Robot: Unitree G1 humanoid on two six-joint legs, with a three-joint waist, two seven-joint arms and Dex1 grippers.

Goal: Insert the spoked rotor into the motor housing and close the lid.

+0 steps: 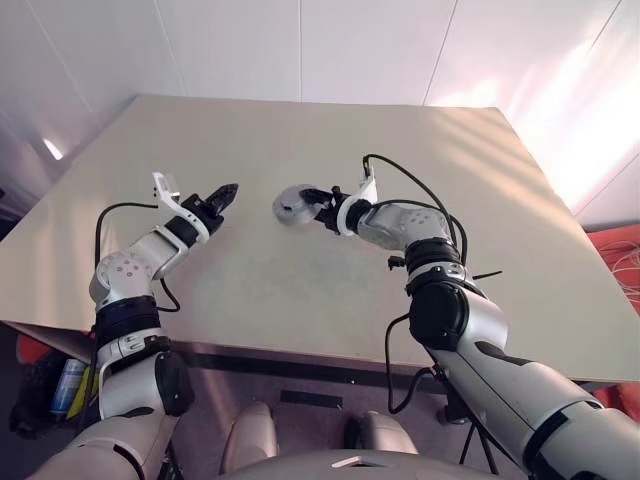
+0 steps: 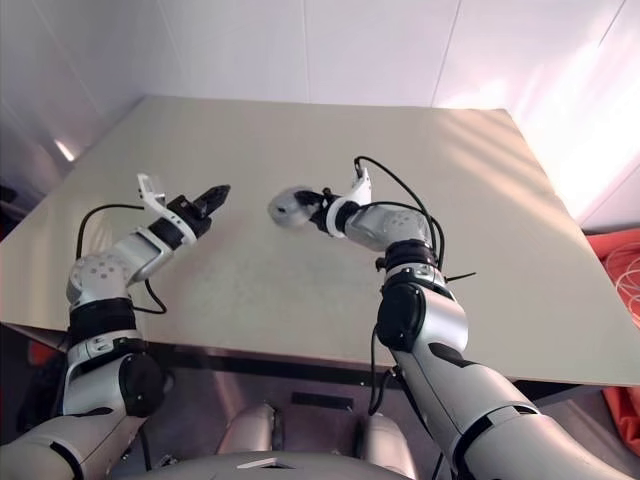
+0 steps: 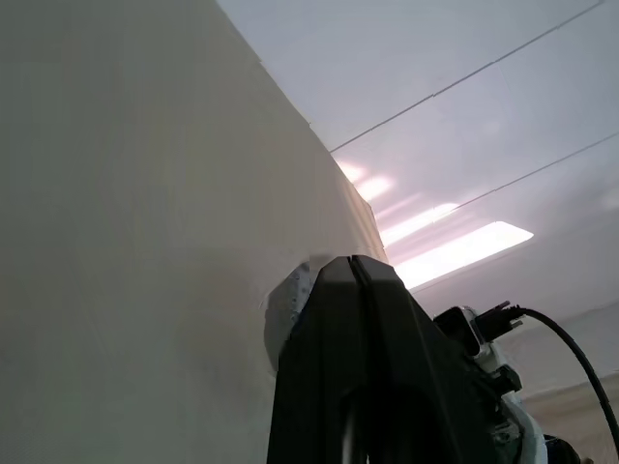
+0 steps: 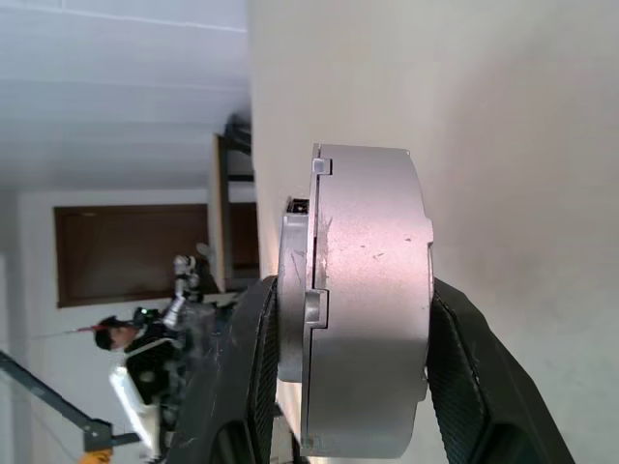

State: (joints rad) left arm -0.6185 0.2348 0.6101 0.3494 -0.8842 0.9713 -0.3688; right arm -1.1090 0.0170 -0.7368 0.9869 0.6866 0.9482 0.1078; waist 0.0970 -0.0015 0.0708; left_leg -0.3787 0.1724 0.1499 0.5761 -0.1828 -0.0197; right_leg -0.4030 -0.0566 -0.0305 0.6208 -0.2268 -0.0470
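Observation:
My left gripper's closed fingers would only bump the motor assembly in my right gripper. Next, I open them and grab the motor assembly's free edge [image 1: 277,207].
My right gripper [image 1: 308,205] is shut on a thick round silver-grey motor assembly [image 4: 368,242], held edge-on above the middle of the table [image 1: 300,290]. A thinner disc lies flush against one face of the drum. I cannot tell the spoked rotor, the motor housing and the lid apart in this stack, and no windings show. My left gripper [image 1: 225,193] is shut and empty. It hovers level to the left of the assembly [image 1: 290,206], a short gap away, pointing at it. In the left wrist view the grey assembly [image 3: 288,300] peeks out behind the shut fingertips [image 3: 353,266].
The beige table runs far back to a white wall. Its near edge [image 1: 300,355] lies just under my arms. A bottle [image 1: 68,385] and dark clutter sit on the floor below the table's left corner. Red material [image 1: 620,250] lies past the right edge.

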